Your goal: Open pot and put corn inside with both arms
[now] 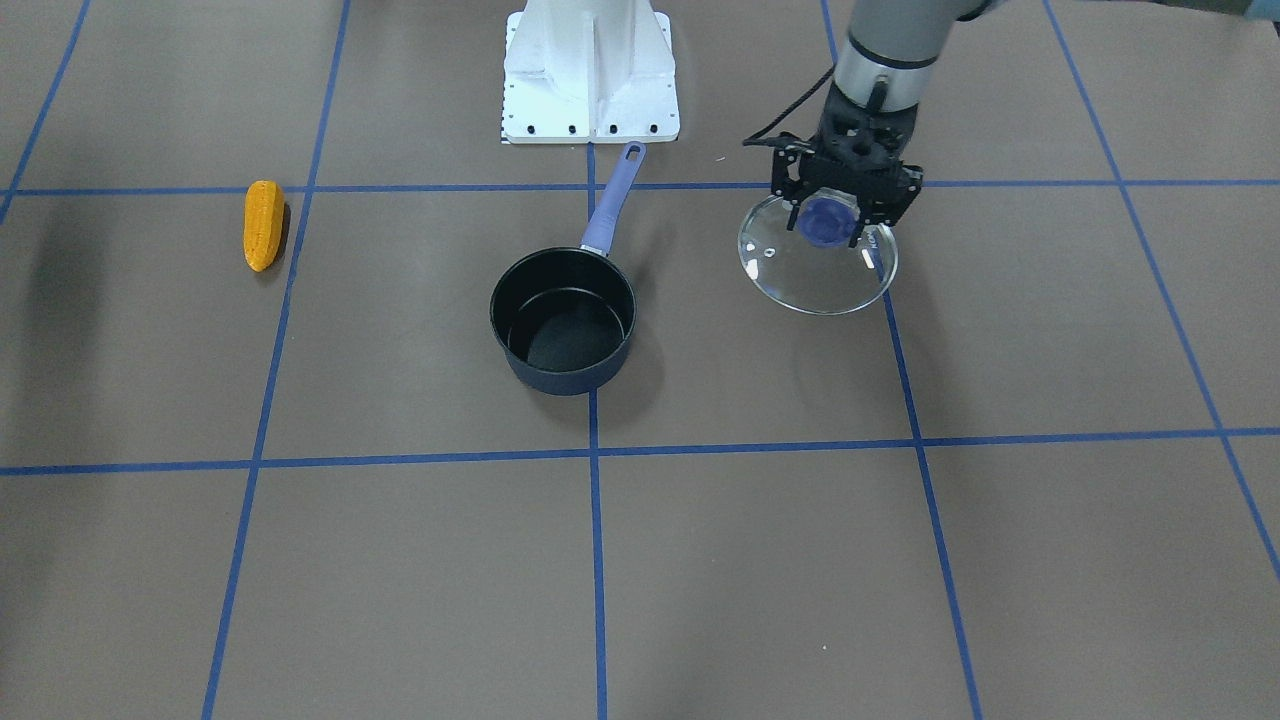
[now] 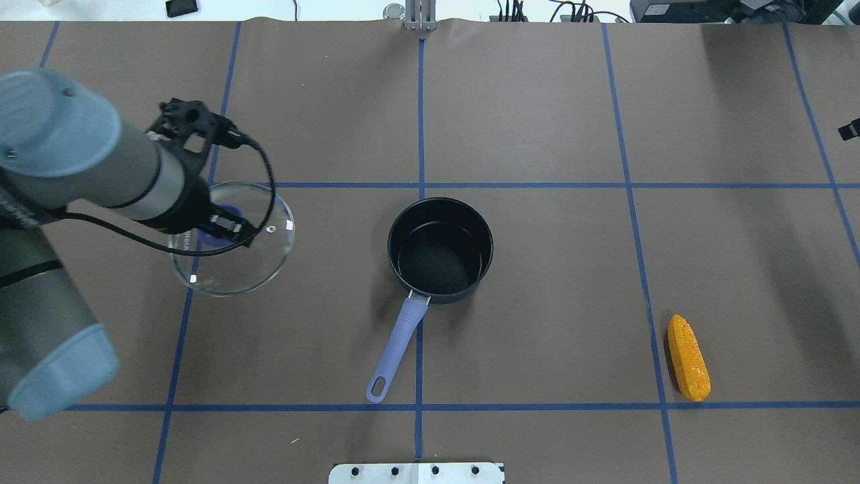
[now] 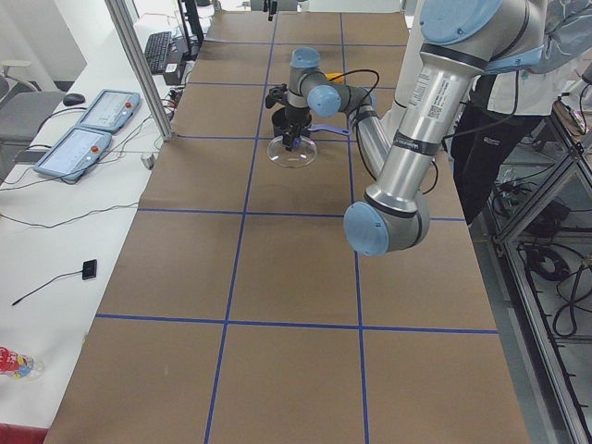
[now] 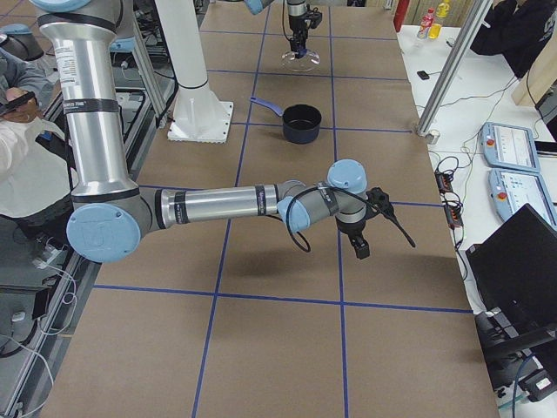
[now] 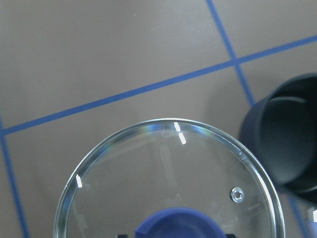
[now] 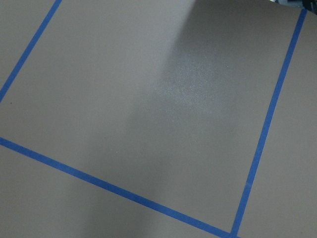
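Observation:
The robot's left gripper should release the glass lid on bare table (image 1: 1021, 287) between the slanting tape lines farthest from the corn.
The navy pot (image 2: 440, 249) stands open mid-table, its purple handle (image 2: 396, 349) pointing toward the robot's base. It is empty (image 1: 563, 320). My left gripper (image 1: 828, 222) is shut on the purple knob of the glass lid (image 1: 815, 280) and holds it beside the pot, well apart from it. The lid (image 5: 168, 183) and the pot's rim (image 5: 287, 139) show in the left wrist view. The corn (image 2: 688, 357) lies on the table far to the pot's other side (image 1: 263, 225). My right gripper (image 4: 361, 248) hangs over bare table beyond the corn; I cannot tell if it is open.
The white base mount (image 1: 590, 70) stands behind the pot's handle. Blue tape lines (image 6: 257, 144) cross the brown table cover. Control pendants (image 3: 88, 129) lie on a side bench off the table.

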`<state>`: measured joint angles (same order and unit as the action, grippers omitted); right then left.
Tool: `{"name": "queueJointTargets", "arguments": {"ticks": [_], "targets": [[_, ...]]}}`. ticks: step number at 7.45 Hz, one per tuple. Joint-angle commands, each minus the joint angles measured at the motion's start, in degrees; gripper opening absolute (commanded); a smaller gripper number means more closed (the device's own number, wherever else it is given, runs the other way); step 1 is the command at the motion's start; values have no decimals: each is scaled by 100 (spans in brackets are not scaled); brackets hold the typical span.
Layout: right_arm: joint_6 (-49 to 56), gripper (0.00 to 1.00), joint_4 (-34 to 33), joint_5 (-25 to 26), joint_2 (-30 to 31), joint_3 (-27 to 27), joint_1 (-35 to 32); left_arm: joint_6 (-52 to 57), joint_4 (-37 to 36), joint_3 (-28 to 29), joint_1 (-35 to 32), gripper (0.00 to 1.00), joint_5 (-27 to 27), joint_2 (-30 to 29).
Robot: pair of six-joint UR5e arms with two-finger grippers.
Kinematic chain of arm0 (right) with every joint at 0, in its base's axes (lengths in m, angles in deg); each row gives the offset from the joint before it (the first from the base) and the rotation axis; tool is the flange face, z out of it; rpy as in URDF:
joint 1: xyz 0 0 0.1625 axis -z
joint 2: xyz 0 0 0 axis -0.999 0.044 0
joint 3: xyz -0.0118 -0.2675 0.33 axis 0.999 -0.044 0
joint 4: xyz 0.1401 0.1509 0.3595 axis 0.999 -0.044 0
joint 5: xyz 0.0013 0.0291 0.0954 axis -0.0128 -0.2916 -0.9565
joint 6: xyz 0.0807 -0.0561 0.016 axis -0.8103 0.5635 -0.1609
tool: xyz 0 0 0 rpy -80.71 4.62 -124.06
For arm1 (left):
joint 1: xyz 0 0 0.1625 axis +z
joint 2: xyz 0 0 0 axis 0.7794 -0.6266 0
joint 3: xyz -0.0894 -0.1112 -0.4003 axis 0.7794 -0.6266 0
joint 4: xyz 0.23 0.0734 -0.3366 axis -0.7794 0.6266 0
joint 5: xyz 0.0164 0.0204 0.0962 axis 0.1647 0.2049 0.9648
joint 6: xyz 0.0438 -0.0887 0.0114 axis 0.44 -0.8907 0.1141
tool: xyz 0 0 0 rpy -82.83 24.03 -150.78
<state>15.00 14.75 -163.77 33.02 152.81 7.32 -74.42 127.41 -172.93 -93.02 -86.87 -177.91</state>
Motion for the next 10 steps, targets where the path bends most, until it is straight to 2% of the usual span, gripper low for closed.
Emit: {"name": "queueJointTargets", "arguments": {"ticks": [1, 2, 3, 4, 5, 7, 8, 9, 10], "targets": [[0, 100, 0, -3, 5, 0, 9, 1307, 1718, 78, -754, 14, -667, 1894], [0, 100, 0, -3, 5, 0, 9, 1609, 2666, 515, -914, 15, -852, 2511], [0, 100, 0, 6, 14, 0, 9, 1621, 4042, 1380, -916, 15, -862, 2839], [0, 100, 9, 6, 23, 9, 9, 1543, 5431, 2381, -907, 15, -1019, 2842], [9, 100, 9, 6, 23, 0, 9, 1333, 5932, 2757, -916, 15, -1438, 2860], [9, 100, 9, 6, 23, 9, 9, 997, 5972, 2734, -907, 15, -1443, 2869], [9, 100, 17, 6, 23, 9, 9, 997, 5972, 2743, -907, 20, -1434, 2869], [0, 100, 35, 6, 40, 17, 9, 1005, 5963, 2751, -907, 41, -1416, 2869], [0, 100, 35, 6, 41, 9, 18, 1040, 5972, 2743, -898, 80, -1329, 2869]]}}
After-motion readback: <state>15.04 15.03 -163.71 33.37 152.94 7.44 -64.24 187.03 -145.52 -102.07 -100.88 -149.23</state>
